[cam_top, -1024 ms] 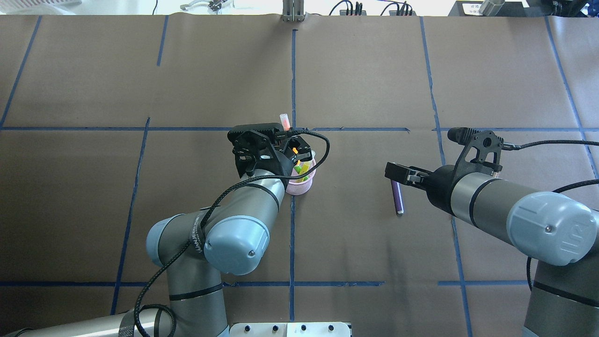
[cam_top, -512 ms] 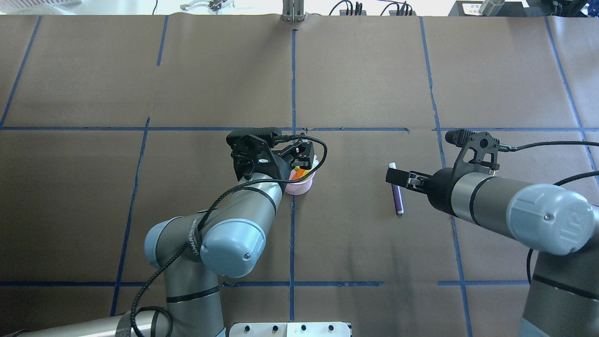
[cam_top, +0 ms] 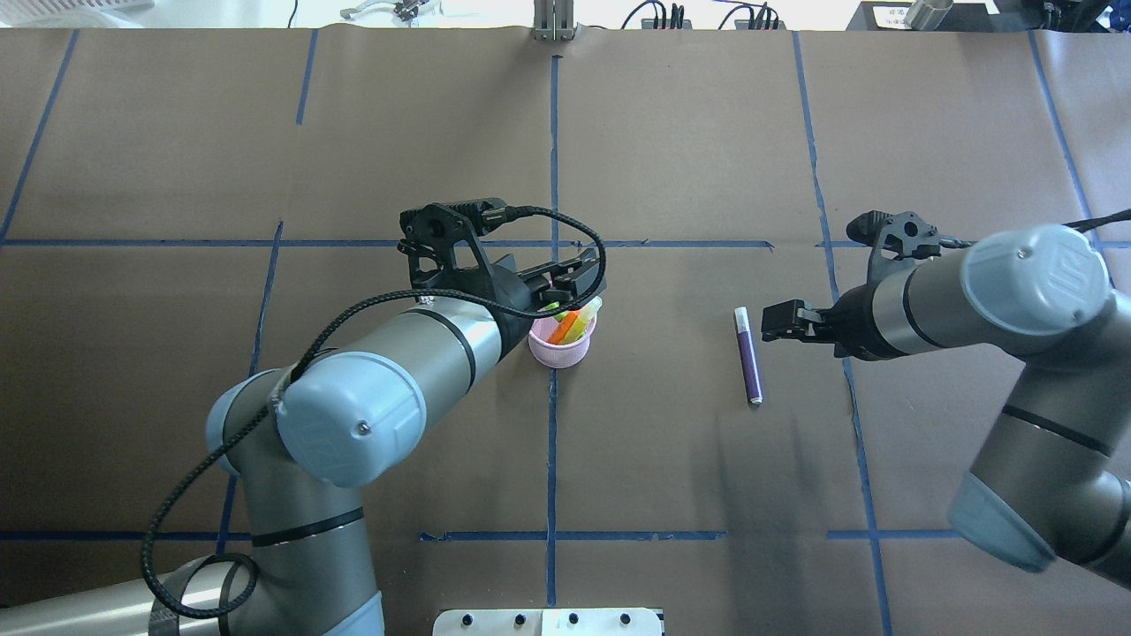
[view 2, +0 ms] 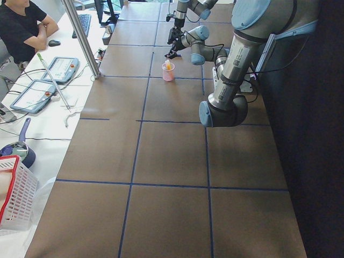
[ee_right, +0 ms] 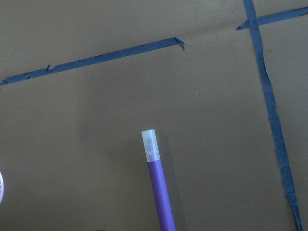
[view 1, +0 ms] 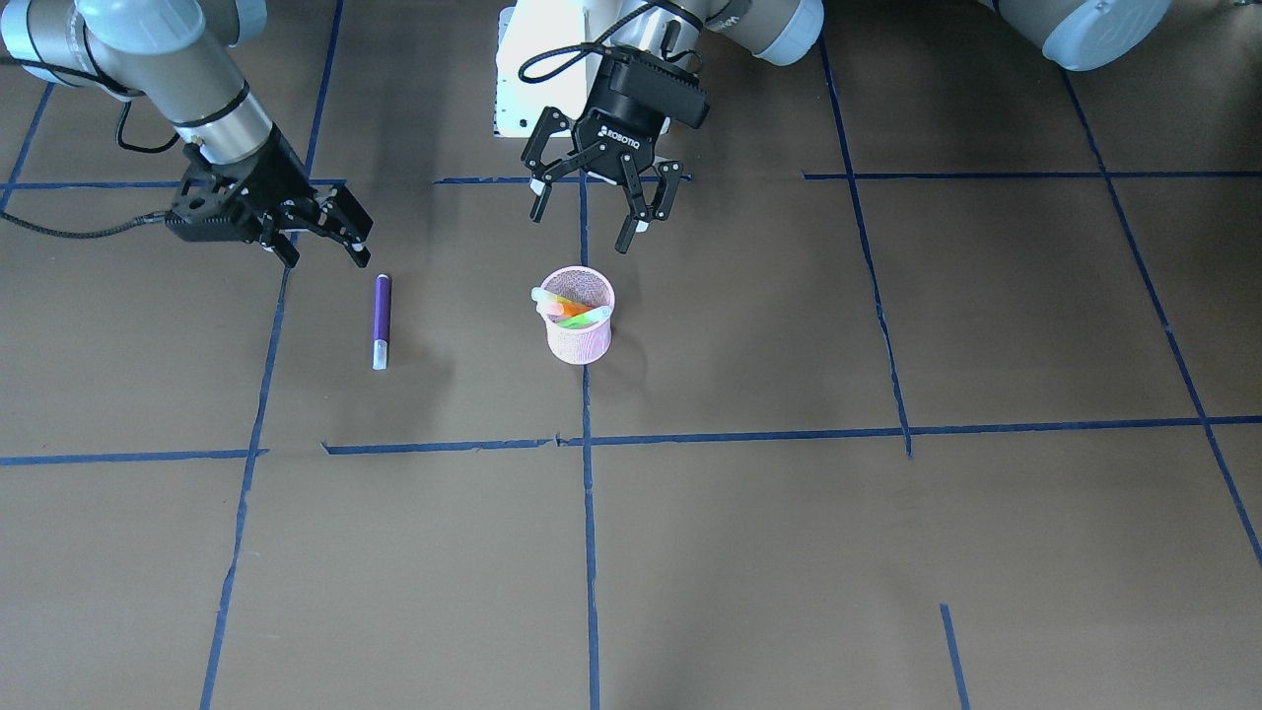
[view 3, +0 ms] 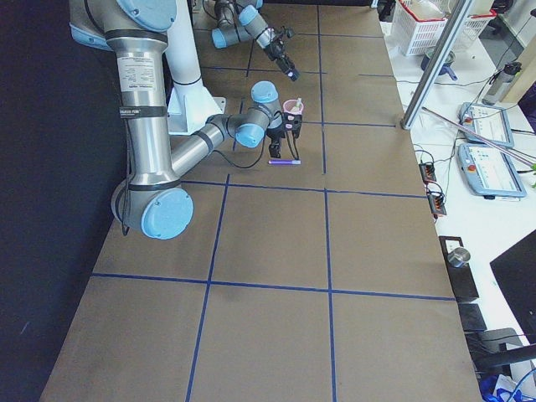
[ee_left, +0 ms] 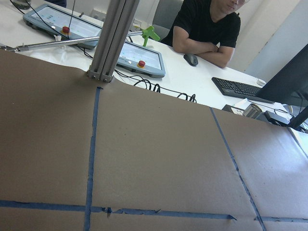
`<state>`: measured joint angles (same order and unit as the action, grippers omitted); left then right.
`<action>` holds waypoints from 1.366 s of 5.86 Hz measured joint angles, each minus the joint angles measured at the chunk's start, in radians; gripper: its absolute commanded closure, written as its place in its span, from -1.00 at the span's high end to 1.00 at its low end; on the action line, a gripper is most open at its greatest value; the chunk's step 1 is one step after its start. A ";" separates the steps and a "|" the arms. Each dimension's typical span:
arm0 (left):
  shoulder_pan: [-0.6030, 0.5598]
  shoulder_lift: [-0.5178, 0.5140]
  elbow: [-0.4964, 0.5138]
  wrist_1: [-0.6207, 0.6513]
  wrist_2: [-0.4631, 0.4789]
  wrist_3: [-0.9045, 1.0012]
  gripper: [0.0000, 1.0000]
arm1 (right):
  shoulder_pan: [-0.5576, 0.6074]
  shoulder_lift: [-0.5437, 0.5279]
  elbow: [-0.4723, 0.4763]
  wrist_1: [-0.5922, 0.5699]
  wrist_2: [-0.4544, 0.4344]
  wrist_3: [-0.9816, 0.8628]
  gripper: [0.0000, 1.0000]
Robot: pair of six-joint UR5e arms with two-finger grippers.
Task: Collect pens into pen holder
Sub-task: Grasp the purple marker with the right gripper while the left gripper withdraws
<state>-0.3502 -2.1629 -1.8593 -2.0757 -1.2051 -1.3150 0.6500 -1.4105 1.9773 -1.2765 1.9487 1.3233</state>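
My right gripper is to close on the purple pen's body (view 1: 381,327) (ee_right: 156,172), next to its pale cap, so that the cap sticks out from the fingers.
The pink mesh pen holder (view 1: 580,340) (cam_top: 559,352) stands near the table's middle, on a blue tape line. An orange pen (view 1: 566,309) (cam_top: 562,328) and a green pen (view 1: 586,319) (cam_top: 580,323) lean inside it. My left gripper (view 1: 590,225) (cam_top: 574,279) hangs open and empty above the holder, on the robot's side of it. A purple pen (view 1: 381,316) (cam_top: 749,358) (ee_right: 160,192) with a pale cap lies flat on the table. My right gripper (view 1: 327,254) (cam_top: 776,320) is open, just beside the purple pen's cap end and apart from it.
Brown paper with blue tape lines (cam_top: 553,150) covers the table. A metal post (cam_top: 552,22) (ee_left: 113,43) stands at the far edge. Beyond it are a person (ee_left: 207,29), teach pendants (ee_left: 139,55) and a keyboard (ee_left: 238,88). A white basket (view 2: 13,193) sits at the left end.
My left gripper let go of the orange pen, which now leans in the holder, then opened and lifted away. My right gripper drew back to the right, off the purple pen's cap.
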 measured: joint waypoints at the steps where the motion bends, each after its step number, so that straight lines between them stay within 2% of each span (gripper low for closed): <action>1: -0.013 0.046 -0.008 -0.003 -0.065 -0.012 1.00 | 0.027 0.118 -0.037 -0.203 0.075 -0.095 1.00; 2: -0.016 0.088 -0.016 -0.007 -0.105 -0.017 1.00 | 0.052 0.222 -0.076 -0.388 0.130 -0.218 1.00; 3: -0.016 0.116 -0.027 -0.010 -0.131 -0.021 1.00 | 0.066 0.280 -0.141 -0.462 0.153 -0.316 0.99; 4: -0.016 0.127 -0.034 -0.010 -0.142 -0.023 1.00 | 0.078 0.323 -0.229 -0.483 0.176 -0.383 0.90; 5: -0.014 0.131 -0.036 -0.011 -0.145 -0.024 1.00 | 0.086 0.351 -0.313 -0.474 0.198 -0.439 0.83; 6: -0.013 0.134 -0.037 -0.010 -0.146 -0.024 1.00 | 0.088 0.361 -0.380 -0.428 0.216 -0.472 0.53; 7: -0.011 0.138 -0.035 -0.011 -0.145 -0.024 1.00 | 0.088 0.365 -0.429 -0.373 0.245 -0.481 0.14; 8: -0.011 0.139 -0.034 -0.011 -0.143 -0.024 1.00 | 0.087 0.365 -0.447 -0.345 0.283 -0.481 0.08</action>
<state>-0.3611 -2.0240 -1.8936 -2.0862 -1.3479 -1.3392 0.7368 -1.0455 1.5306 -1.6210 2.2312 0.8423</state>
